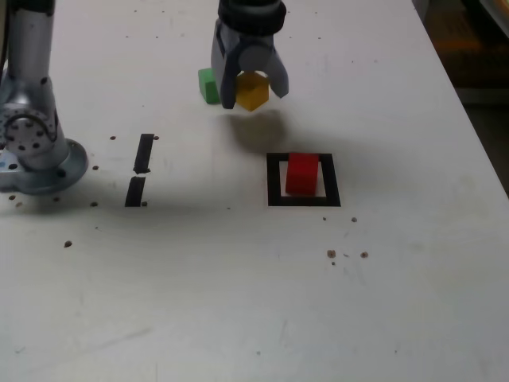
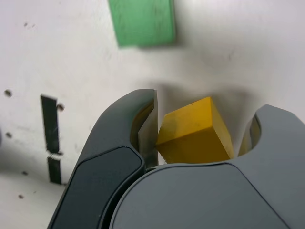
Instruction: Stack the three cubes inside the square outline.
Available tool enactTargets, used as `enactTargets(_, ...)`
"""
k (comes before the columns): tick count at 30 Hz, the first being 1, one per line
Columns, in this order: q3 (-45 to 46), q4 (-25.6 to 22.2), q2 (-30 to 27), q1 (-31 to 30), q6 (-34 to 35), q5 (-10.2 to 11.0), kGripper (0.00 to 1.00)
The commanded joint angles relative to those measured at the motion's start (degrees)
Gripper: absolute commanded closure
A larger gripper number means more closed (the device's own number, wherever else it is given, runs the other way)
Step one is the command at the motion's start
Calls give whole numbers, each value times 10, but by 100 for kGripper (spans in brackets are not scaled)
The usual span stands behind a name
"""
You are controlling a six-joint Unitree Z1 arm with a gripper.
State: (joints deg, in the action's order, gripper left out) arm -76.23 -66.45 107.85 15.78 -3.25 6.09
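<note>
My gripper is to place the yellow cube on top of the red cube [image 1: 300,154] inside the square outline. It will let go of it there.
My gripper [image 1: 254,94] is shut on the yellow cube [image 1: 253,90], which sits tilted between the fingers and hangs above the table, casting a shadow below. In the wrist view the yellow cube [image 2: 195,133] is squeezed between the two dark fingers of the gripper [image 2: 205,117]. The green cube [image 1: 208,85] rests on the table just beside the gripper, toward the exterior view's left, and the wrist view shows the green cube [image 2: 141,21] apart from the fingers. The red cube [image 1: 302,173] stands inside the square outline [image 1: 273,179], nearer the camera than the gripper.
The arm's silver base [image 1: 32,135] sits at the exterior view's left. Two short black strips [image 1: 144,153] [image 1: 135,191] lie between base and outline; both strips show in the wrist view. Brown specks [image 1: 332,254] dot the white table. The table edge [image 1: 477,135] runs along the right.
</note>
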Motion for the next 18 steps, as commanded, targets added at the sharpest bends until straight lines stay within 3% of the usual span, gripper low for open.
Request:
enactTargets(1, -32, -39, -25, -42, 14, 2, 96)
enactTargets(4, -95, -103, -34, -111, 34, -2, 96)
enactTargets(8, -184, -168, -9, -197, 57, -24, 96)
enactTargets(13, -236, -188, 32, -256, 92, -45, 96)
enactTargets(18, -234, -182, 58, -268, 101, -44, 96)
